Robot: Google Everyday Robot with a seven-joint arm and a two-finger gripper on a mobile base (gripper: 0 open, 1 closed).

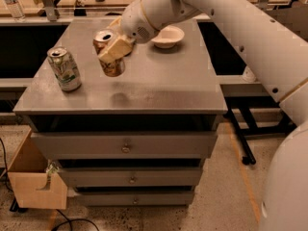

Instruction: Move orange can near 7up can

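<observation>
My gripper is going to stand the orange can, now hanging tilted above it, upright on the grey cabinet top snug [89, 86] against the 7up can.
The orange can [111, 64], copper-orange with a silver top, hangs tilted above the grey cabinet top [159, 81]. My gripper [114, 50] is shut on the orange can and holds it clear of the surface, its shadow below. The 7up can [63, 69], whitish-silver with green markings, stands upright near the left edge of the top, a short way left of the held can.
A pale bowl [167, 35] sits at the back of the cabinet top behind my arm. Drawers lie below the front edge. A cardboard box [33, 179] stands on the floor at lower left. A plastic bottle [10, 1] stands far back left.
</observation>
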